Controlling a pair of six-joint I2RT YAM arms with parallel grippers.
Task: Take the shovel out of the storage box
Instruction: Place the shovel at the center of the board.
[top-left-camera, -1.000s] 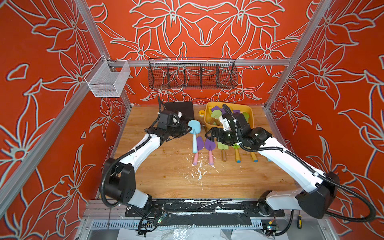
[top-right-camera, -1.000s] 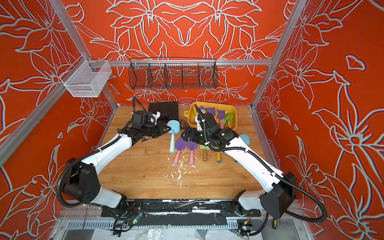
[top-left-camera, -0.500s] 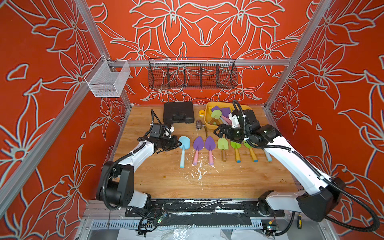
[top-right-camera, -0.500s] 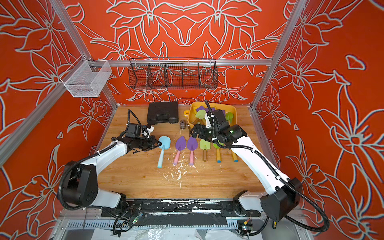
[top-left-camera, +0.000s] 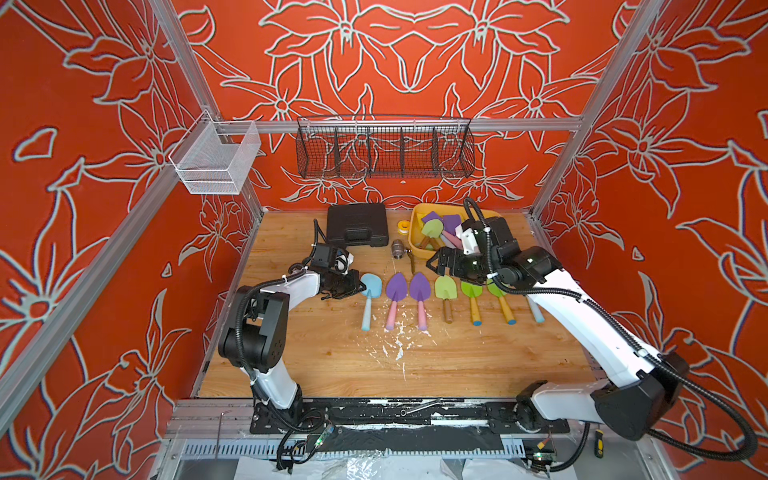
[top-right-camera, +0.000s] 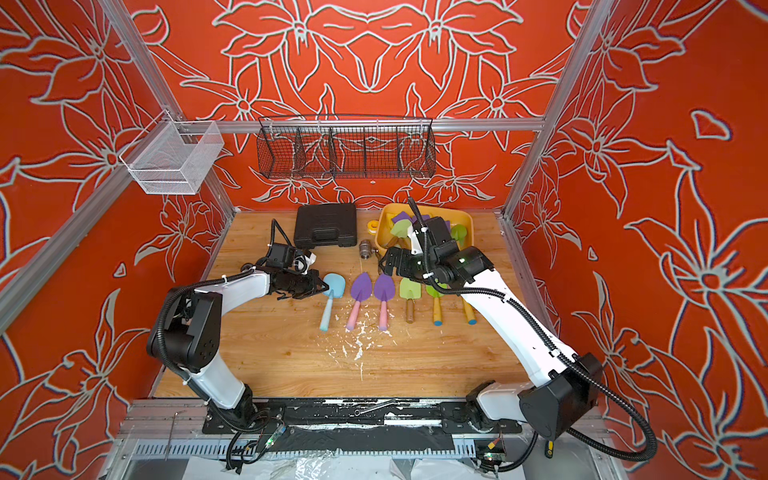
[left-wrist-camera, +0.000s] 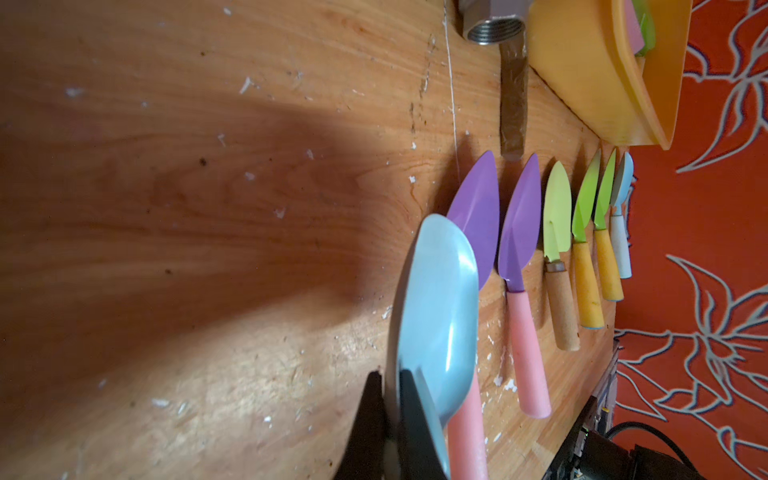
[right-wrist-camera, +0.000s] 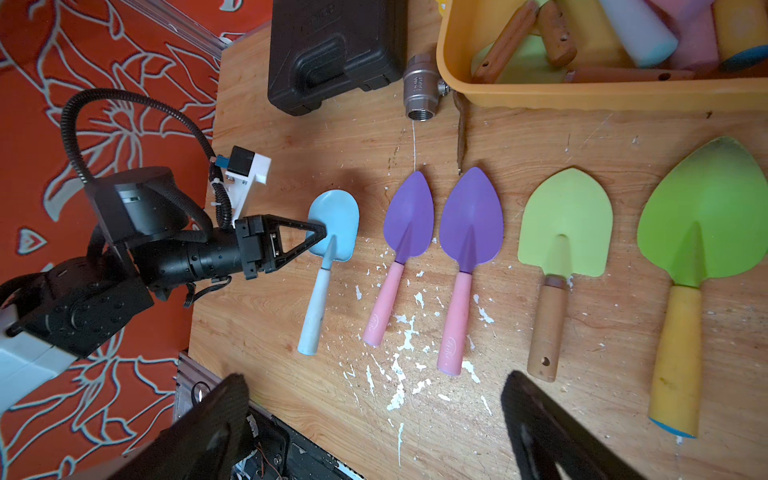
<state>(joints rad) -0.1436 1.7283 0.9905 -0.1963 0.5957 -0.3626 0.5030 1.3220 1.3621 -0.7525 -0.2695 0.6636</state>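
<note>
Next, the left gripper releases the light blue shovel on the bare wood (top-left-camera: 371, 296) (left-wrist-camera: 393, 320) beside the nearest purple shovel.
The storage box (top-left-camera: 414, 235) is a yellow-orange tub at the back right of the table, and several shovels lie in it, purple and green among them. A light blue shovel (top-left-camera: 371, 286) is held just above the wood at the left end of a row of shovels. My left gripper (top-left-camera: 360, 286) is shut on the edge of its blade, which passes between the black fingers in the left wrist view (left-wrist-camera: 390, 374). My right gripper (top-left-camera: 442, 264) hovers open over the row just in front of the box, with its fingers (right-wrist-camera: 216, 415) wide apart and nothing between them.
The row (right-wrist-camera: 469, 216) also holds two purple shovels with pink handles and several green ones. A black tool case (top-left-camera: 355, 224), a metal pipe fitting (top-left-camera: 398, 249) and a yellow tape roll (top-left-camera: 403, 225) sit left of the box. Two wire baskets (top-left-camera: 384, 147) hang on the walls.
My left gripper carried the blue shovel from beside the box forward and down to the left end of the row. The right gripper pulled back a little toward the box, still open.
</note>
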